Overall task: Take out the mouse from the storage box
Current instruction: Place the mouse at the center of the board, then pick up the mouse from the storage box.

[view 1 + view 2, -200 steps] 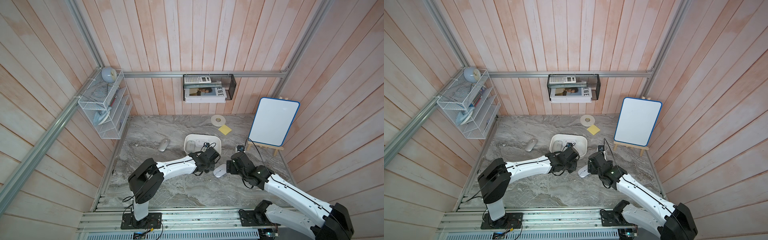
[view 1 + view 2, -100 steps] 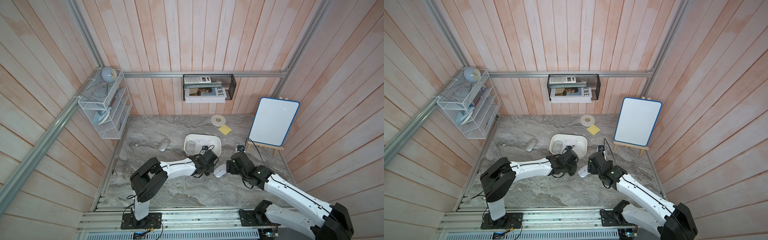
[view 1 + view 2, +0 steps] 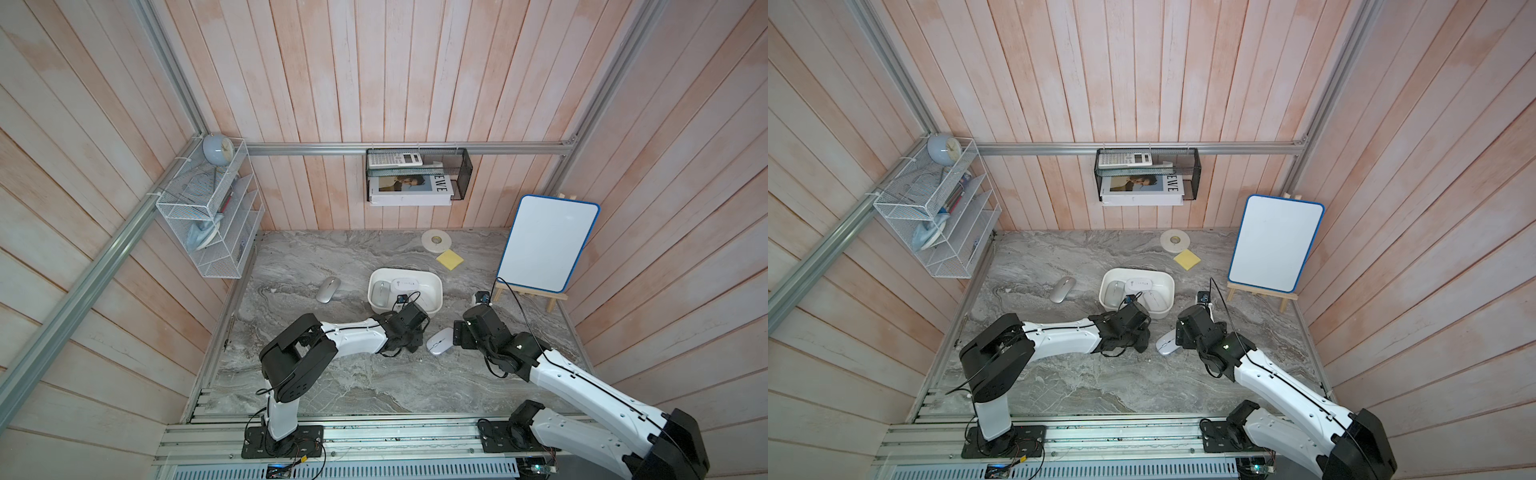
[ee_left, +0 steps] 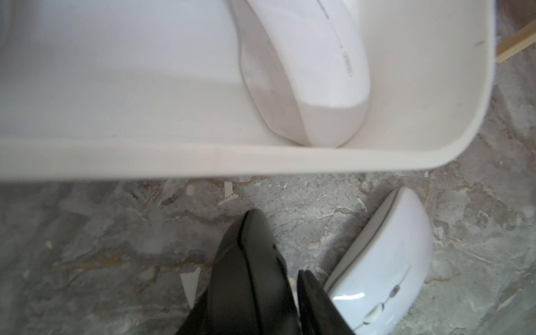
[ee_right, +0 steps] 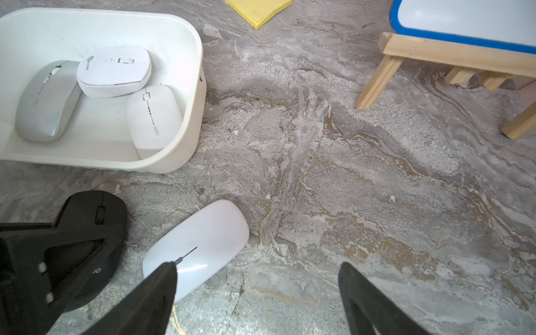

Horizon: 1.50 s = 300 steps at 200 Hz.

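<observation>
My right gripper is to reach into the white storage box next and close on the body of the white mouse [image 3: 405,284] [image 5: 114,72] nearest the box's far side.
The white storage box [image 3: 432,286] holds three mice: a grey one [image 5: 46,101] and two white ones [image 5: 114,72] [image 5: 153,119]. In front of the box a black mouse [image 5: 98,220] lies on the marble. My left gripper [image 3: 409,337] stands low over it with a jaw on either side. A thin slit shows between one finger [image 4: 311,301] and the mouse, so the gripper is open. Right beside it a white mouse [image 3: 439,341] rests on the table. My right gripper [image 5: 258,268] hovers open just right of that white mouse, with nothing between its fingers.
A silver mouse [image 3: 328,289] lies on the table left of the box. A whiteboard on a wooden easel [image 3: 544,245] stands at the right; a yellow note pad [image 3: 449,260] and a tape roll [image 3: 436,241] lie behind the box. A wire rack [image 3: 208,224] hangs on the left wall.
My left gripper has come from the box's front rim down to the table with the black mouse, and its jaws have widened off it. The right arm has stayed put.
</observation>
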{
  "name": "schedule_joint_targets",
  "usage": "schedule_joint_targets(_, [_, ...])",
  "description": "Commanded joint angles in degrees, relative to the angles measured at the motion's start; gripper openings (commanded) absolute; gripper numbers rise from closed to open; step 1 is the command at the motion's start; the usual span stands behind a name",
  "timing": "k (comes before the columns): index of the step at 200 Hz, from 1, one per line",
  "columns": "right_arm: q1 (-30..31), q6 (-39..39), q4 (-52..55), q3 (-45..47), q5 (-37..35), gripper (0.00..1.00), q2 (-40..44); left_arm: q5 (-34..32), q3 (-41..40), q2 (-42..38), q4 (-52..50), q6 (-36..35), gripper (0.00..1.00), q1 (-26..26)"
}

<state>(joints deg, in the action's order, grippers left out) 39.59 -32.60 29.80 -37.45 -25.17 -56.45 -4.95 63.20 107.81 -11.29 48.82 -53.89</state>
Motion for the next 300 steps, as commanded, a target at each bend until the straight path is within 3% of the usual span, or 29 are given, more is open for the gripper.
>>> schedule_joint_targets(1, [-0.21,-0.62,0.04,0.47,-0.25,0.91,0.63,-0.71,-0.79,0.78,0.48,0.55,0.48,0.45])
schedule_joint_targets(50, [-0.31,-0.54,-0.18,0.38,-0.15,0.91,0.46,-0.81,-1.57,0.76,1.09,1.15,0.53,0.71])
schedule_joint_targets(102, [-0.31,-0.45,-0.44,0.01,0.12,0.91,-0.24,-2.29,-1.09,0.23,-0.41,0.59,0.71,0.69])
schedule_joint_targets(176, [-0.39,0.47,0.34,-1.2,-0.19,0.91,-0.42,-14.95,2.89,-4.29,-11.69,-5.59,0.91,0.3])
schedule_joint_targets(231, [-0.39,1.74,1.61,-3.19,0.81,0.91,-1.01,-22.63,4.28,-11.99,-13.58,-15.23,0.96,2.12])
schedule_joint_targets(300, [-2.51,5.17,2.37,-12.77,3.99,0.92,-9.89,-24.59,-4.87,-23.32,-8.69,-19.5,0.99,9.92])
